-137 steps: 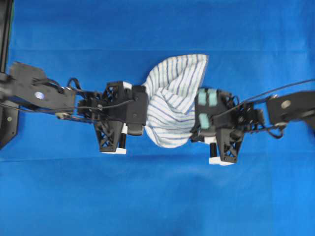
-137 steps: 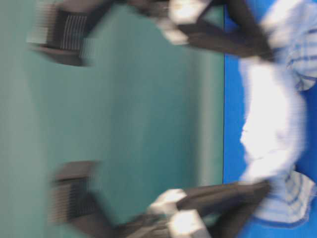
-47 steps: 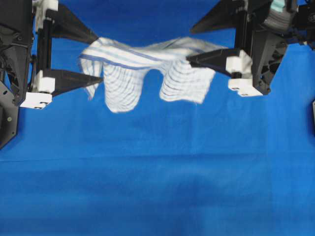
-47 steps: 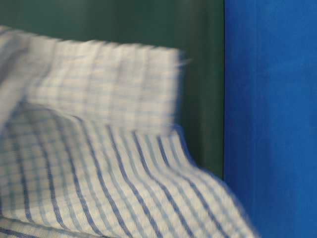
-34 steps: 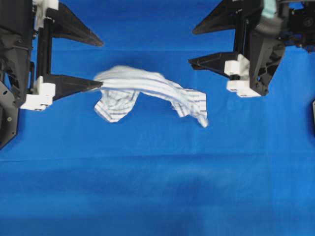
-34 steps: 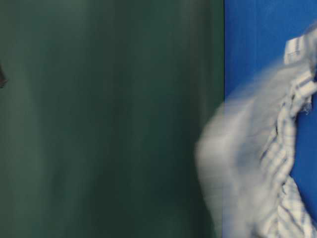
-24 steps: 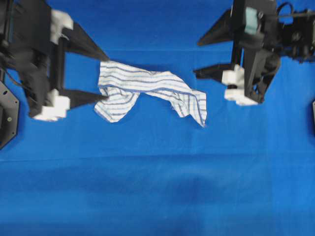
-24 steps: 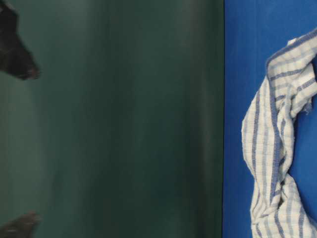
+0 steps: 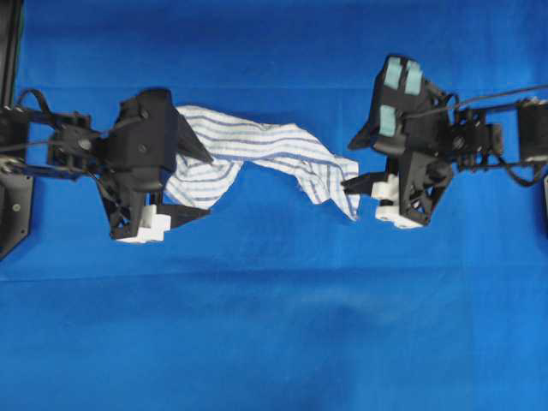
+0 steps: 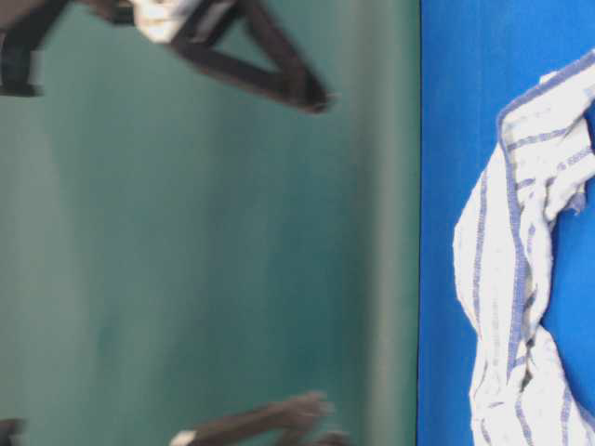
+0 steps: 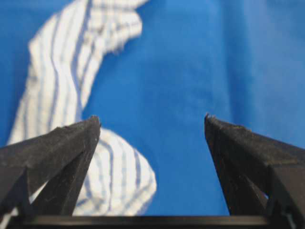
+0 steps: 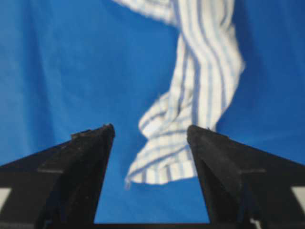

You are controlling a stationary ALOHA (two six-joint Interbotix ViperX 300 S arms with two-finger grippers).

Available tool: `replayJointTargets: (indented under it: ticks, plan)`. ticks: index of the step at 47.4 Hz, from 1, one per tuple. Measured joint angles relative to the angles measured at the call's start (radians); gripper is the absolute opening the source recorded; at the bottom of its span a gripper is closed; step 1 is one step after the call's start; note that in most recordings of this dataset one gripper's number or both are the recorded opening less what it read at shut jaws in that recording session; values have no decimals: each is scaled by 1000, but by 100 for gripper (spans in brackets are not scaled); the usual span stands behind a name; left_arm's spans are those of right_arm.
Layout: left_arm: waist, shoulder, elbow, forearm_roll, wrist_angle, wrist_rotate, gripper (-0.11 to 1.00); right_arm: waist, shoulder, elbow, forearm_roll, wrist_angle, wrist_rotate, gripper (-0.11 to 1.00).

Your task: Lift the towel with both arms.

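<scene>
My right gripper will go down and close its open fingers on the middle of the loose end (image 9: 338, 188) (image 12: 158, 147) of the striped towel, which lies below those fingers.
The white, blue-striped towel (image 9: 261, 147) lies crumpled in a long band on the blue tablecloth (image 9: 274, 325), held by neither arm. My left gripper (image 9: 210, 184) is open over its left end, where a fold of the towel (image 11: 119, 176) shows beside one finger (image 11: 57, 148). My right gripper (image 9: 347, 163) is open at its right end. In the right wrist view the towel (image 12: 200, 76) ends between and below the spread fingers of that gripper (image 12: 151, 128). In the table-level view the towel (image 10: 516, 279) lies twisted and crumpled, and blurred black fingers (image 10: 270, 74) hang above the cloth.
The blue tablecloth covers the whole table. A black arm mount (image 9: 12, 214) stands at the left edge. Cables (image 9: 505, 94) trail off the right arm. A dark green backdrop (image 10: 204, 242) fills most of the table-level view.
A second ago the towel was in the air between both grippers. It has dropped onto the cloth, and both open grippers have come down towards its ends.
</scene>
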Motion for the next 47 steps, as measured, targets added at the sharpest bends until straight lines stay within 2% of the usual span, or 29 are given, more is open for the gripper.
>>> replayJointTargets:
  ticks: [9, 15, 27, 37, 42, 44, 47]
  plan:
    - [-2, 78, 69, -2, -114, -43, 93, -2, 103, 72, 0, -117, 34, 65]
    - [-3, 166, 107, -2, -187, -64, 93, -6, 178, 87, 0, -176, 48, 65]
    - [-15, 307, 115, -2, -250, -66, 93, -28, 308, 87, 0, -247, 60, 65]
    - [-17, 385, 120, -3, -278, -61, 92, -37, 356, 89, 0, -272, 60, 63]
    - [-18, 388, 120, -2, -281, -64, 82, -37, 356, 87, 2, -273, 60, 54]
    - [-17, 388, 120, -2, -279, -64, 74, -38, 357, 87, 2, -273, 60, 44]
    - [-15, 388, 121, -2, -279, -63, 57, -38, 357, 86, 0, -275, 60, 26]
